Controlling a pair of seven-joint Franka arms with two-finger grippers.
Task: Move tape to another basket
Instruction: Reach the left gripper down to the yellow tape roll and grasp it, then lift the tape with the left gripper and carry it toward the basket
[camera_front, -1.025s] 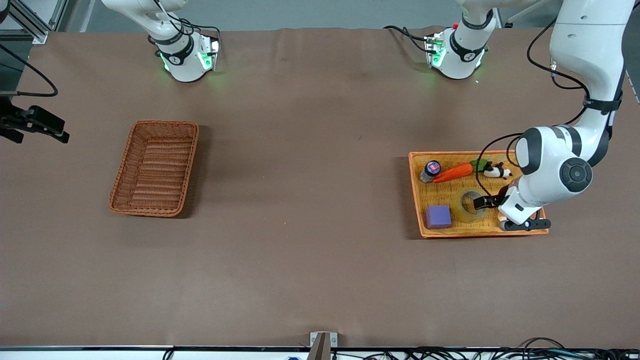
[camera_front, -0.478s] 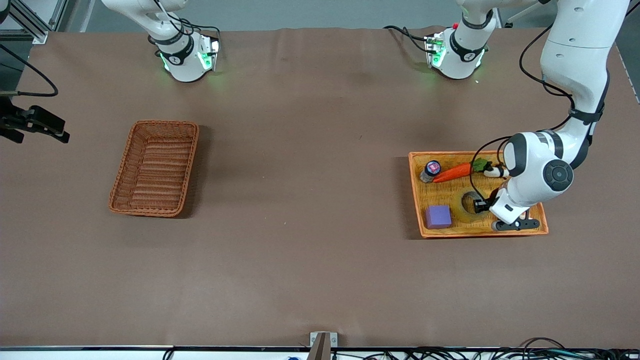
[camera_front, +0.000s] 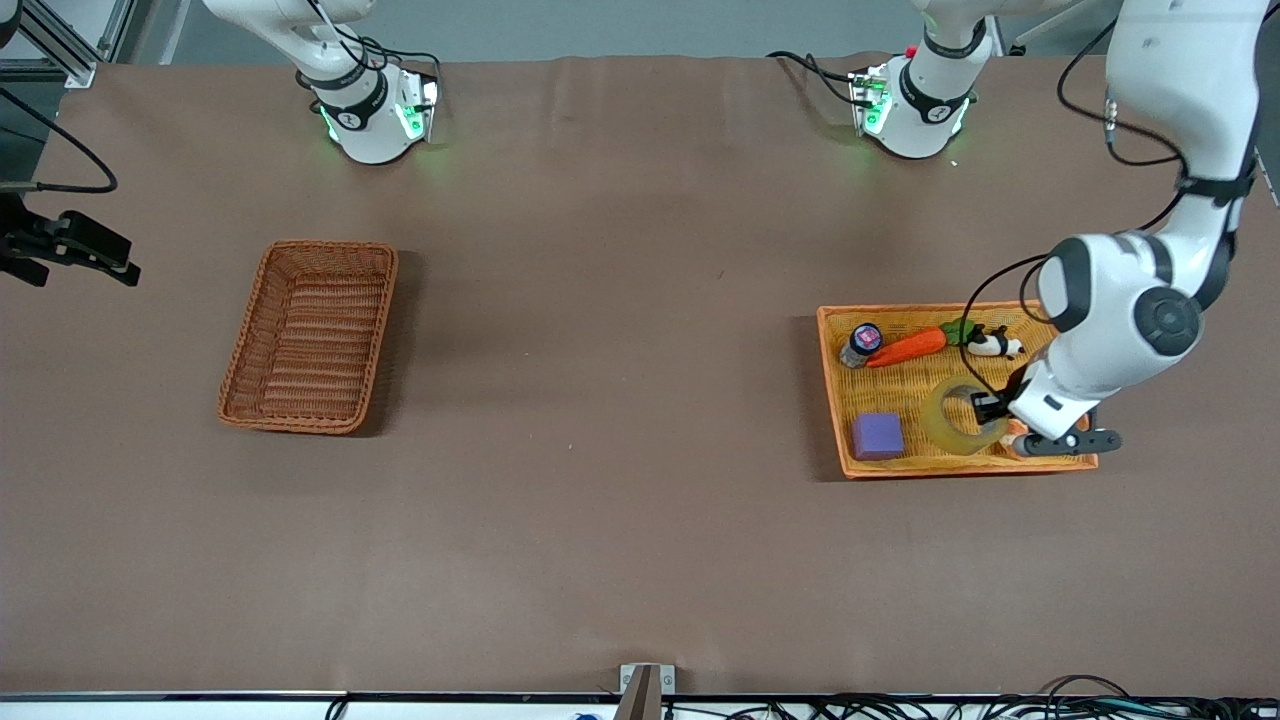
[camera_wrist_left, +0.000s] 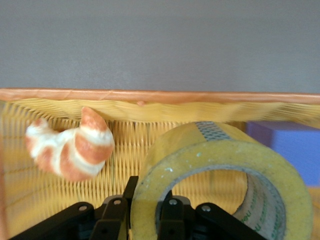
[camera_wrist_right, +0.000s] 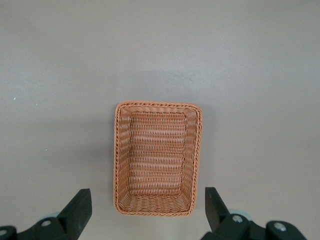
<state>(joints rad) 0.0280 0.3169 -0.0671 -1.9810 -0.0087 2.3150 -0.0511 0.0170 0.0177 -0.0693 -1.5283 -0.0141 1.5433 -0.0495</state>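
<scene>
Next, my left gripper lets go of the tape on the bare table (camera_front: 564, 366) between the tray and the basket, nearer the basket.
The tape (camera_front: 955, 418), a yellowish translucent roll, stands tilted on edge in the bright orange-yellow flat tray (camera_front: 960, 467), beside the purple block (camera_front: 877, 436). My left gripper (camera_front: 990, 410) is shut on the roll's wall, one finger in the hole and one outside; the left wrist view shows this grip (camera_wrist_left: 149, 195) on the tape (camera_wrist_left: 225, 150). The reddish-brown wicker basket (camera_front: 310, 335) sits toward the right arm's end of the table with nothing in it. My right gripper (camera_wrist_right: 147, 200) is open and waits high over the basket (camera_wrist_right: 159, 157).
The tray also holds a toy carrot (camera_front: 905, 347), a small bottle (camera_front: 860, 342), a black-and-white toy (camera_front: 992, 344) and a toy croissant (camera_wrist_left: 70, 147) close beside my left gripper. The tray's rim (camera_wrist_left: 150, 95) rises just past the tape. Bare brown table lies between tray and basket.
The tape lay flat in the tray before; now it is tipped up on edge in my left gripper, which has shifted a little toward the left arm's end. The right arm has not moved.
</scene>
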